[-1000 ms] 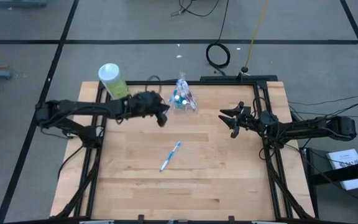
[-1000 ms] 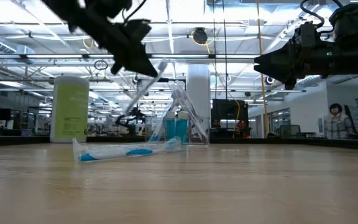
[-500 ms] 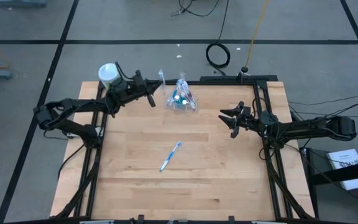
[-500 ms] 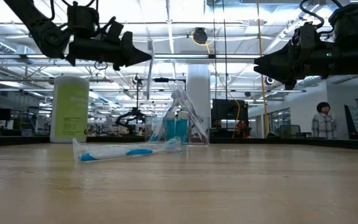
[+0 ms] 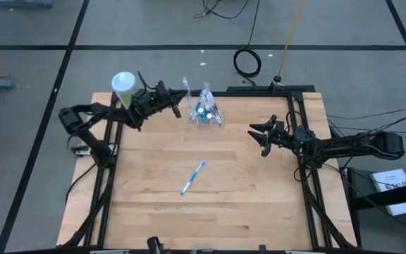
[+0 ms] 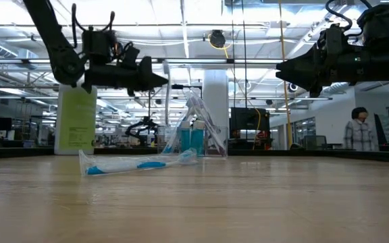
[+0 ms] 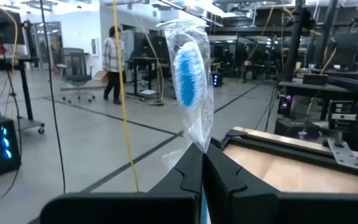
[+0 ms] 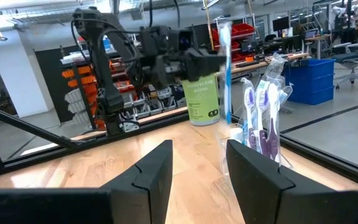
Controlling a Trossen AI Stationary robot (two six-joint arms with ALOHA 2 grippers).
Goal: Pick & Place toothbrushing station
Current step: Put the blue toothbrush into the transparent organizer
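Note:
Next, my left gripper puts the wrapped blue toothbrush down in the clear cup (image 5: pixel 196 106) beside the small tubes.
My left gripper (image 5: pixel 177 107) hangs level over the table's far left part, just left of the clear cup (image 5: pixel 204 113), shut on a wrapped blue toothbrush (image 6: pixel 166 67) that stands upright. The cup (image 8: pixel 258 146) rests on its base near the far edge, with purple and white toothbrushes and small tubes standing in it. A second wrapped blue toothbrush (image 5: pixel 193 176) lies flat on the board's middle. My right gripper (image 5: pixel 259 137) waits open above the table's right part, with nothing between its fingers (image 8: pixel 253 177). My left gripper pinches the wrapped toothbrush's handle (image 7: pixel 199 148) between its two fingers, a little below the bristle head (image 7: pixel 186 68). The fingers lie level, come from the table's left and cross the brush. The brush stands upright, head up, lifted clear of the table.
A light-green bottle with a white cap (image 5: pixel 125 88) stands at the far left corner, close behind my left arm. Black frame rails (image 5: pixel 298 99) run along the table's edges. Bare wood lies around the loose toothbrush. A person (image 6: pixel 360 129) stands far off in the room.
My left gripper has gone from beside the cup's near side toward the table's far edge and has tipped up from slanting downward to level. The toothbrush in it has turned from slanted to upright. The gripper stays shut on it.

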